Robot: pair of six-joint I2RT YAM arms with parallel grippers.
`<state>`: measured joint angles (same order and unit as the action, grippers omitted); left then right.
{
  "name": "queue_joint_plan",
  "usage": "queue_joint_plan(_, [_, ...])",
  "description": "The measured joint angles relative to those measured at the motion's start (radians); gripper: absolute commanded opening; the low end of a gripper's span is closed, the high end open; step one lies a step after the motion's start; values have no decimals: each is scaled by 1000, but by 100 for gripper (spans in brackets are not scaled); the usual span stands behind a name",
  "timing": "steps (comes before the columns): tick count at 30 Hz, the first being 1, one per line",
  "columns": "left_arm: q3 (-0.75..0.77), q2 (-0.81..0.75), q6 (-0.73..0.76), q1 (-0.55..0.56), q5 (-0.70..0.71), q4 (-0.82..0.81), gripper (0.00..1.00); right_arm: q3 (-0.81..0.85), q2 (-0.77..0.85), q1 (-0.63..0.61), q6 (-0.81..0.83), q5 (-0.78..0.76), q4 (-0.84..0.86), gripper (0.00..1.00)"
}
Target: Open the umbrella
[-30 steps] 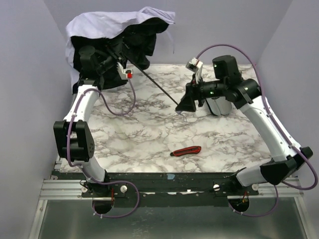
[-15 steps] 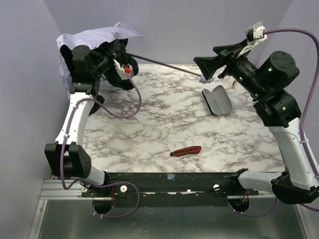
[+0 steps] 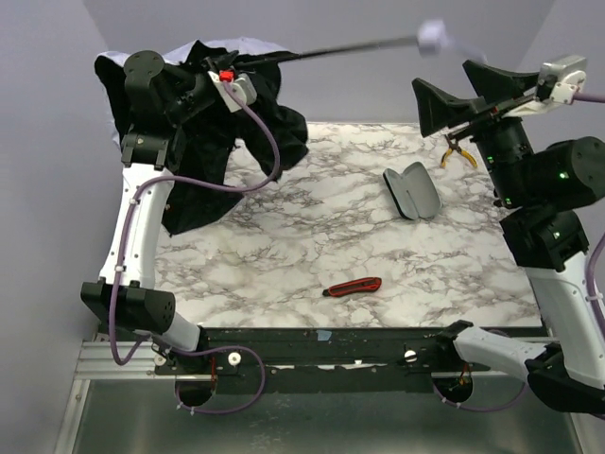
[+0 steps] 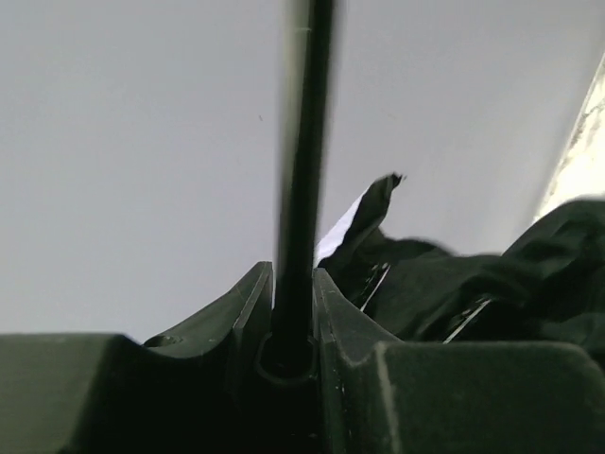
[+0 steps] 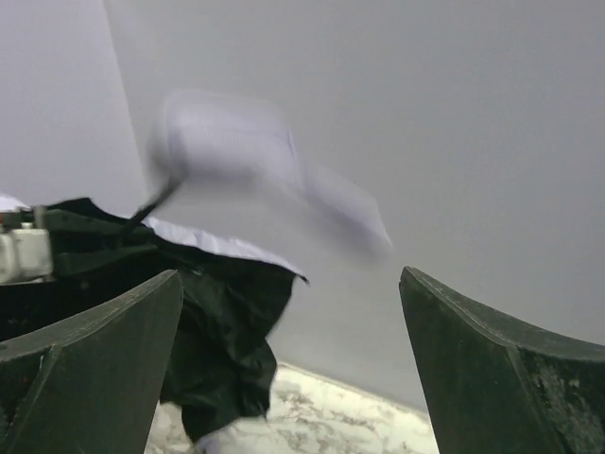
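Observation:
Next, my right gripper should go to the umbrella and close on its stem (image 3: 310,54) (image 5: 144,214) just past the black canopy, toward the knob handle.
My left gripper (image 3: 225,78) is raised at the back left and shut on the umbrella's thin black shaft (image 3: 331,49). In the left wrist view the shaft (image 4: 307,142) runs up from between the closed fingers of that gripper (image 4: 293,326). The canopy (image 3: 213,132) hangs limp below it, black side out, with a pale edge at the top. The small pale knob handle (image 3: 431,36) is blurred at the shaft's free end, high in the air. My right gripper (image 3: 463,93) is open and empty, below and right of the knob. The right wrist view shows that gripper's (image 5: 293,359) wide-apart fingers, the blurred knob (image 5: 227,142) and the canopy (image 5: 217,322).
An open grey glasses case (image 3: 412,192) lies on the marble table (image 3: 312,246) at the back right. Yellow-handled pliers (image 3: 457,151) lie behind it. A red-and-black utility knife (image 3: 353,287) lies near the front. Grey walls close in the back and sides.
My right gripper has let go of the knob end and drawn back to the right. My left arm has lifted the umbrella, so the shaft points up and right and the canopy has dropped down.

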<state>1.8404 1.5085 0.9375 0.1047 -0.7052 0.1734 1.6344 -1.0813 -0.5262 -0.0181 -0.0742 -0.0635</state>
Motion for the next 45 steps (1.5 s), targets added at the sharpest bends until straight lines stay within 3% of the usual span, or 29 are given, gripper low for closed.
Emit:
queue_joint_plan(9, [0, 73, -99, 11, 101, 98, 0, -17, 70, 5, 130, 386, -50, 93])
queue_joint_plan(14, [-80, 61, 76, 67, 157, 95, 0, -18, 45, 5, 254, 526, -261, 93])
queue_joint_plan(18, [-153, 58, 274, 95, 182, 68, 0, 19, -11, 5, 254, 615, -378, 93])
queue_joint_plan(23, [-267, 43, 507, 91, 198, -6, 0, 212, -118, 5, 220, 625, -463, 93])
queue_joint_plan(28, [-283, 38, 649, 92, 187, -35, 0, 321, -238, 5, 274, 624, -671, 91])
queue_joint_plan(31, [-286, 25, 710, 94, 160, -60, 0, 287, -325, 5, 313, 613, -813, 91])
queue_joint_plan(36, [-314, -5, 774, 95, 109, -94, 0, 187, -364, 5, 335, 549, -889, 91])
queue_joint_plan(40, [-326, -15, 760, 103, 95, -88, 0, 177, -330, 5, 350, 548, -881, 92])
queue_joint_plan(45, [-210, 50, 599, 114, 124, -27, 0, 1, -107, 5, 338, 672, -655, 96])
